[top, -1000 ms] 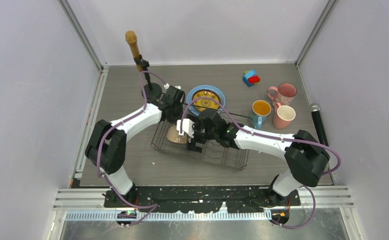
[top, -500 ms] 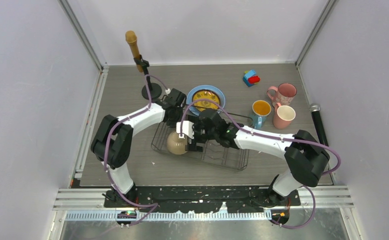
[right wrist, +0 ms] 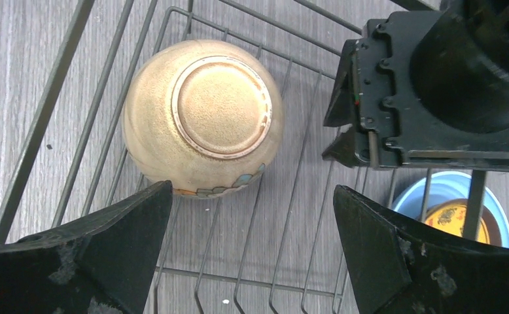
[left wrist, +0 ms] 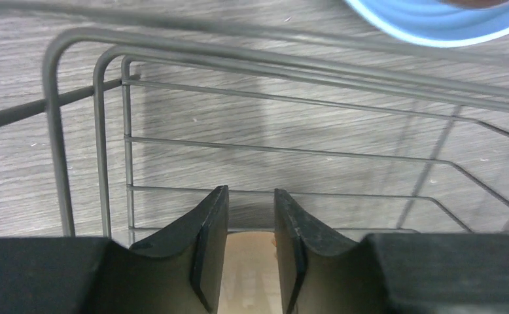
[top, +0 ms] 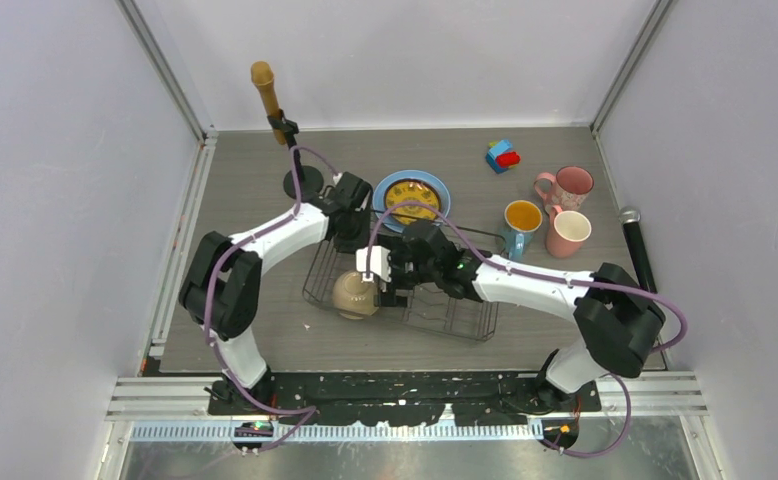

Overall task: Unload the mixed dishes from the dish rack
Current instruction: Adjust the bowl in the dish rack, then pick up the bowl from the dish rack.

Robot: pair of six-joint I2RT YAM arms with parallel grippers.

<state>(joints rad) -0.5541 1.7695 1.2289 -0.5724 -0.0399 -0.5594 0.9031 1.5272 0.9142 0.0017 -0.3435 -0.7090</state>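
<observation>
The beige bowl is upside down, clear of my left gripper's fingers, so next I open my left gripper and pinch the bowl's raised foot ring (right wrist: 262,84).
The beige bowl (top: 355,295) lies upside down in the left end of the dish rack (top: 462,333), its foot ring facing up (right wrist: 203,118). My left gripper (top: 350,233) hovers over the rack's far left corner, apart from the bowl. Its jaws stand a little apart (left wrist: 250,191) with nothing pinched, and a strip of beige shows behind the gap. My right gripper (top: 390,288) hangs wide open (right wrist: 252,193) over the rack wires just right of the bowl. The yellow plate sits on the light-blue plate (top: 435,190) behind the rack. A blue mug (top: 521,222) and two pink mugs (top: 568,232) stand to the right.
A black stand with a brown microphone (top: 268,95) rises at the back left, close to my left arm. A red-blue toy block (top: 502,155) lies at the back right. A black microphone (top: 637,245) lies along the right edge. The rack's upright dividers (top: 445,305) stand under my right arm.
The bowl dropped from a tilted hold in my left gripper to lie upside down on the rack floor. The left jaws opened slightly and drew back toward the far side.
</observation>
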